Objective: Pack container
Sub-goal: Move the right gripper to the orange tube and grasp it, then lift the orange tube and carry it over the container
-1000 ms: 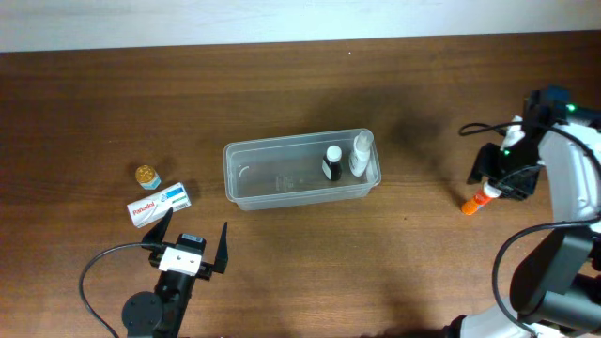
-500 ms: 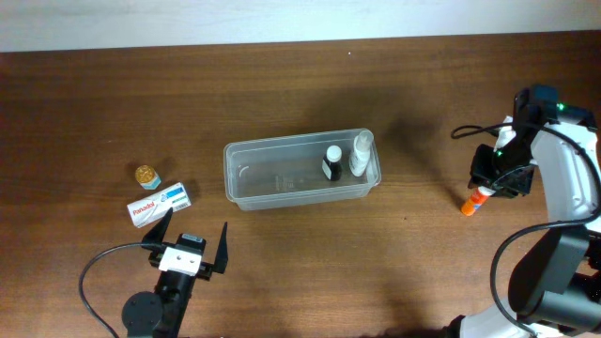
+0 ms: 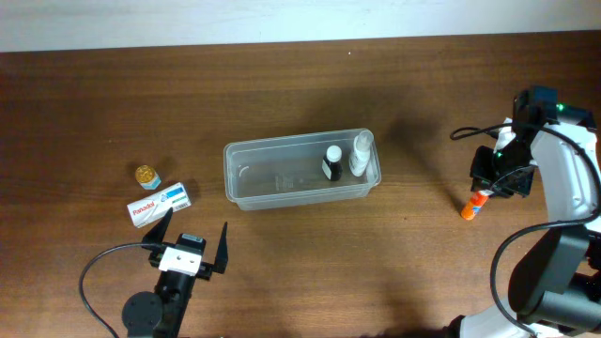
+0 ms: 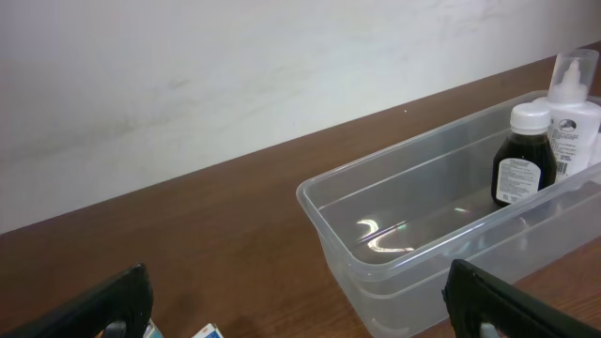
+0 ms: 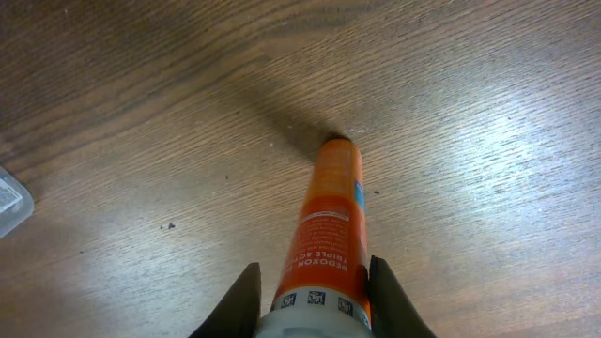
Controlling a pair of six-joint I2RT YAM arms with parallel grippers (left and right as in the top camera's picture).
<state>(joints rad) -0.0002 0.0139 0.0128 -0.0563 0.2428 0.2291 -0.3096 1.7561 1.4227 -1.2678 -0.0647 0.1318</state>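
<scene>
My right gripper is going to let go of the orange tube inside the container, between the white bottle and the container's near side [image 3: 351, 189].
The container [image 3: 246, 178], a clear plastic tub, sits mid-table and holds a dark bottle [image 3: 332, 162] and a white bottle [image 3: 361, 152] at its right end. It also shows in the left wrist view [image 4: 324, 185] with the dark bottle [image 4: 521, 155] and the white bottle [image 4: 573, 111]. My right gripper [image 3: 490, 186] is at the far right, shut on an orange tube [image 3: 472, 204]. In the right wrist view the fingers [image 5: 312, 274] press both sides of the tube [image 5: 331, 221], whose tip points down at the wood. My left gripper [image 3: 195, 246] is open and empty in front of the container, its fingers wide apart [image 4: 305, 310].
A Panadol box [image 3: 158, 205] and a small gold-lidded jar [image 3: 146, 176] lie left of the container, just beyond my left gripper. A corner of the box shows in the left wrist view [image 4: 214, 330]. A white wall runs along the table's far edge.
My right gripper has shifted slightly left over the orange tube. The tube has barely moved. The left arm has not moved.
</scene>
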